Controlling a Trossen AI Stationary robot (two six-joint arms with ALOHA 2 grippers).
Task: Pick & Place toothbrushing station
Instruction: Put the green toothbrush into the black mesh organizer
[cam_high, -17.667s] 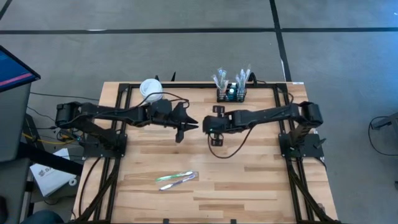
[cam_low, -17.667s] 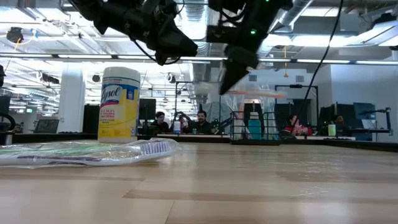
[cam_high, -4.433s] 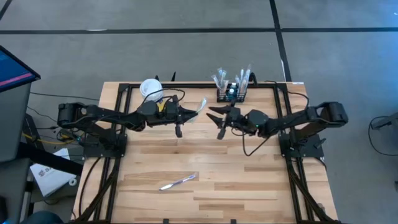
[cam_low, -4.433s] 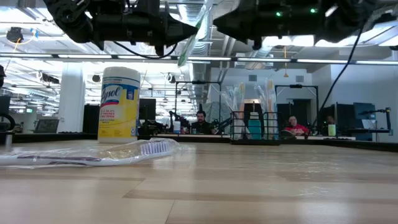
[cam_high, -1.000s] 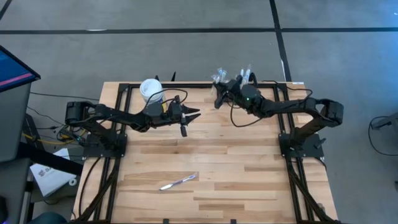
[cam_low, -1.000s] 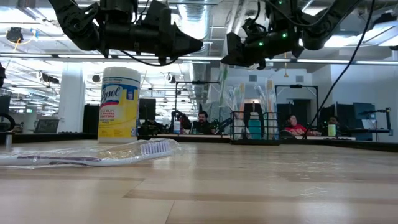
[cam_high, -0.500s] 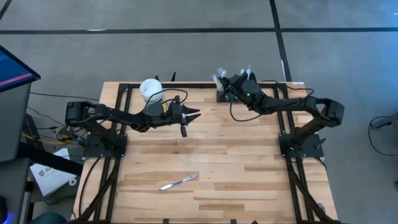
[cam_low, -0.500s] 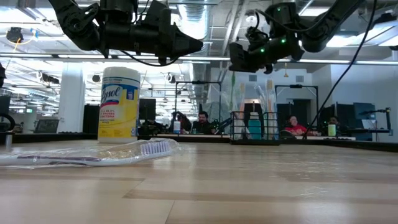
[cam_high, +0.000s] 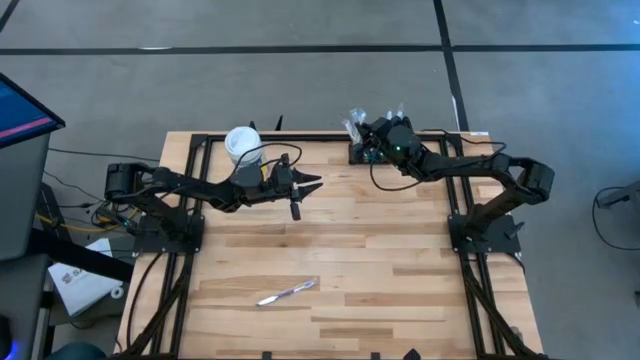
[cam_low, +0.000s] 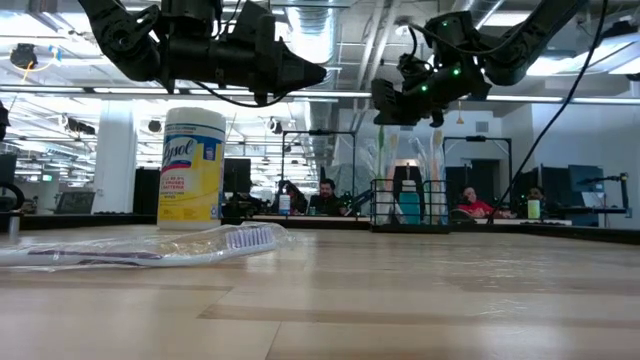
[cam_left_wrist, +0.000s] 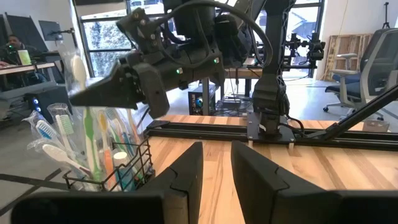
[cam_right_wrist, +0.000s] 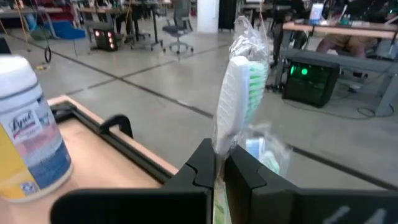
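Observation:
My right gripper will release the green-bristled toothbrush upright in the caddy's side (cam_high: 356, 147) nearest the wipes tub.
The toothbrushing station, a black wire-mesh caddy (cam_high: 372, 153) (cam_low: 410, 206) (cam_left_wrist: 113, 167), stands at the table's far edge with several wrapped toothbrushes upright in it. My right gripper (cam_high: 368, 136) (cam_low: 380, 104) (cam_right_wrist: 217, 169) hovers just over it, shut on a white, green-bristled toothbrush (cam_right_wrist: 239, 87) (cam_left_wrist: 77, 70) in a clear wrapper. My left gripper (cam_high: 314, 182) (cam_low: 318, 72) (cam_left_wrist: 216, 177) hangs open and empty over the table's middle left, pointing right, past the caddy. A second wrapped toothbrush (cam_high: 286, 292) (cam_low: 150, 245) lies flat near the table's front. My right gripper pinches the wrapped toothbrush between its two fingers, on the stem just below the head (cam_right_wrist: 224, 142). The fingers reach in roughly level from the table's right side and lie across the brush. It stands upright, head up, its lower end down among the caddy's brushes.
A white round wipes tub with a yellow label (cam_high: 243, 143) (cam_low: 192, 168) (cam_right_wrist: 28, 149) stands at the far edge, left of the caddy. Black frame rails (cam_high: 200, 160) run along the table's sides. People sit at desks in the room beyond.
My right gripper has moved toward the back from over the table's middle to over the caddy, now holding upright the green toothbrush that my left gripper held before. It has taken hold of the brush since.

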